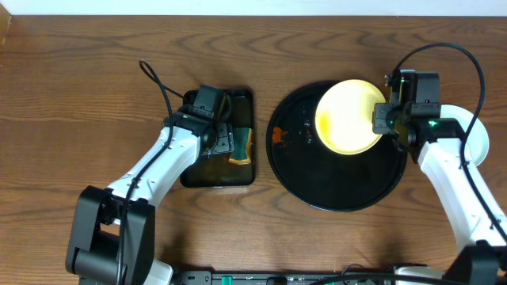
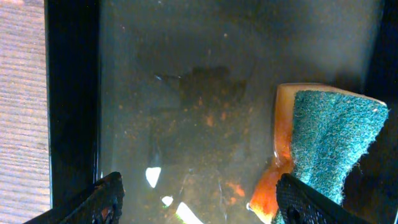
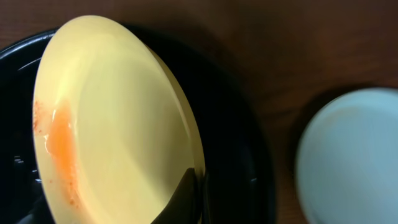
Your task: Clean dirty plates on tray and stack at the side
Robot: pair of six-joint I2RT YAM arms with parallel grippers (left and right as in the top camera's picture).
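Observation:
The yellow plate will slip out of my right gripper as I lift it, and end up flat on the round black tray (image 1: 345,132), beside the orange smear.
A pale yellow plate (image 1: 348,116) is held tilted over the far right of the round black tray (image 1: 337,186). My right gripper (image 1: 386,119) is shut on its right rim. In the right wrist view the yellow plate (image 3: 118,118) carries an orange sauce smear on its left side. A pale mint-green plate (image 1: 475,142) lies on the table right of the tray, partly under my right arm; it also shows in the right wrist view (image 3: 351,155). My left gripper (image 2: 199,202) is open over the rectangular black tray (image 1: 245,176), beside an orange sponge with a green scrub face (image 2: 326,149).
The rectangular tray floor (image 2: 186,93) is wet and flecked with orange. An orange smear (image 1: 276,136) sits at the round tray's left rim. Bare wood table (image 1: 79,95) lies to the left.

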